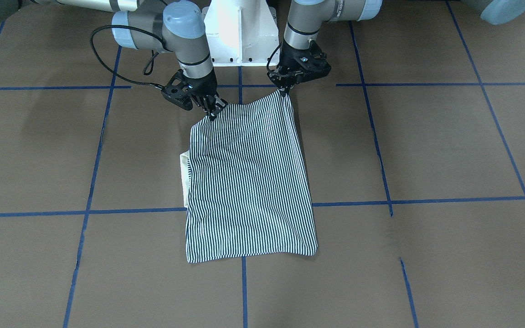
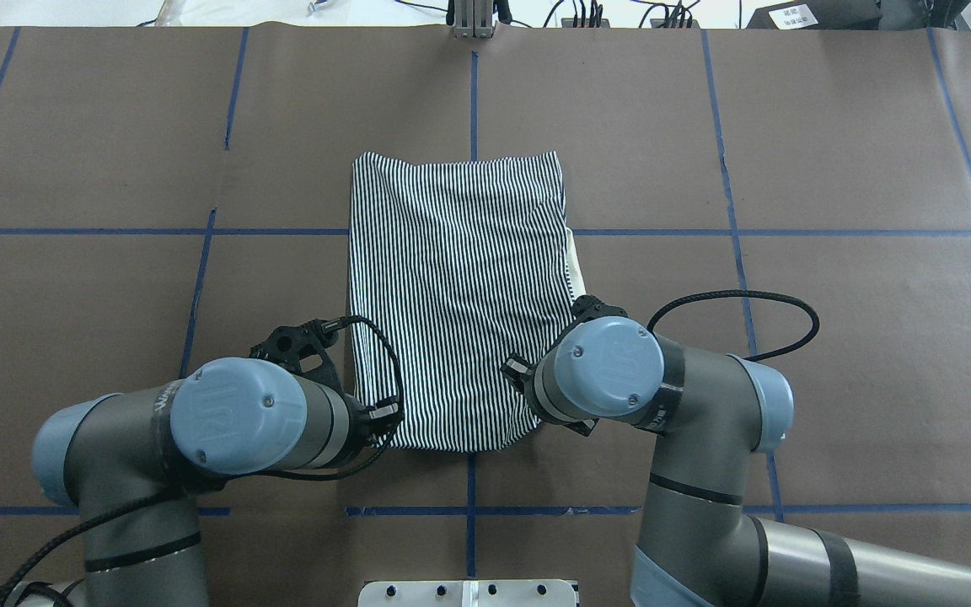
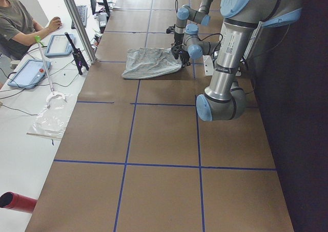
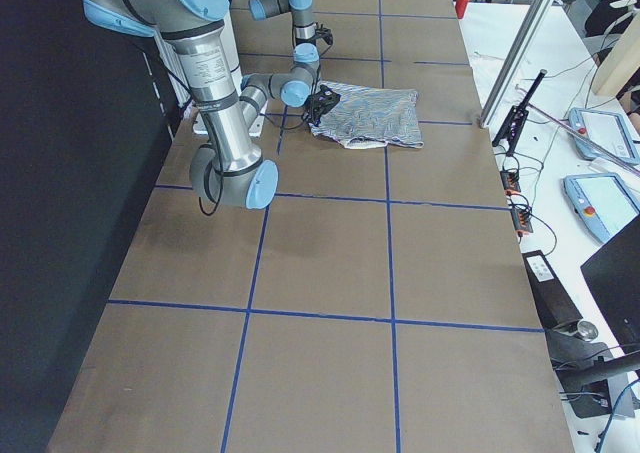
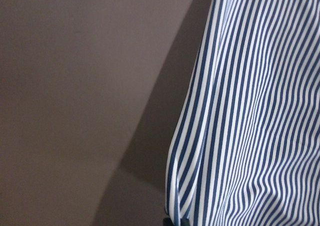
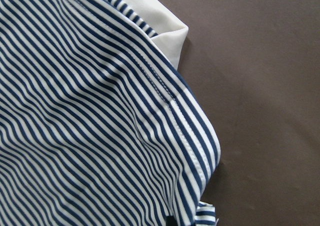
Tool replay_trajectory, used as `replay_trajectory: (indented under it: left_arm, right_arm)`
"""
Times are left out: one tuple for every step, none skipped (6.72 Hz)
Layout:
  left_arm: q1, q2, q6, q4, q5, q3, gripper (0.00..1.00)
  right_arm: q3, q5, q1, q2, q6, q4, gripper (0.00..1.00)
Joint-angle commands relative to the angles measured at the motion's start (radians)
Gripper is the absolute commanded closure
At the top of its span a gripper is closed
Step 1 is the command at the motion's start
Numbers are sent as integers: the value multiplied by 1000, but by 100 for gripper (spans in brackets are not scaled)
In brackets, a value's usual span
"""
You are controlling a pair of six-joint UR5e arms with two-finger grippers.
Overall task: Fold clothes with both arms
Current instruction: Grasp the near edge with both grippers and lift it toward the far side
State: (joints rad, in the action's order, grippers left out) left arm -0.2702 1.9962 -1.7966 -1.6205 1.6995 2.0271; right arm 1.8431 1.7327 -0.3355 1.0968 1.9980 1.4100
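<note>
Next, my left gripper lets go of the striped shirt's raised corner on the blue tape line [image 1: 331,205], next to the long side of the shirt.
The clothes are one striped navy-and-white shirt [image 1: 249,182], folded into a long rectangle at the table's middle [image 2: 460,287]. Its cream collar [image 1: 184,173] pokes out on one side and also shows in the right wrist view [image 6: 162,29]. My left gripper [image 1: 286,91] is shut on the shirt's corner nearest the robot's base. My right gripper [image 1: 212,111] is shut on the other near corner. That near edge hangs raised between them, while the far edge rests on the table. From overhead the wrists hide both sets of fingertips.
The white pedestal base [image 1: 239,36] stands just behind the grippers. Blue tape lines [image 1: 89,212] grid the brown table. A black cable [image 2: 738,308] loops off the right wrist. A person [image 3: 18,22] sits at a side desk with tablets [image 3: 59,43].
</note>
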Motion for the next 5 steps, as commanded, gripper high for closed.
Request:
replay_trajectory:
  left_arm:
    - [92, -81, -20, 8, 0, 150, 100]
    - [92, -86, -20, 10, 2, 172, 100]
    - [92, -91, -17, 11, 2, 168, 100]
    - [76, -83, -11, 10, -3, 153, 100]
    - [7, -59, -3, 5, -1, 107, 100]
  right_arm:
    - [155, 21, 42, 118, -4, -66, 100]
    - [153, 18, 62, 103, -5, -66, 100]
    - [127, -5, 58, 75, -57, -66, 100]
    - [90, -37, 9, 33, -111, -66, 100]
    - [21, -33, -60, -47, -116, -65, 100]
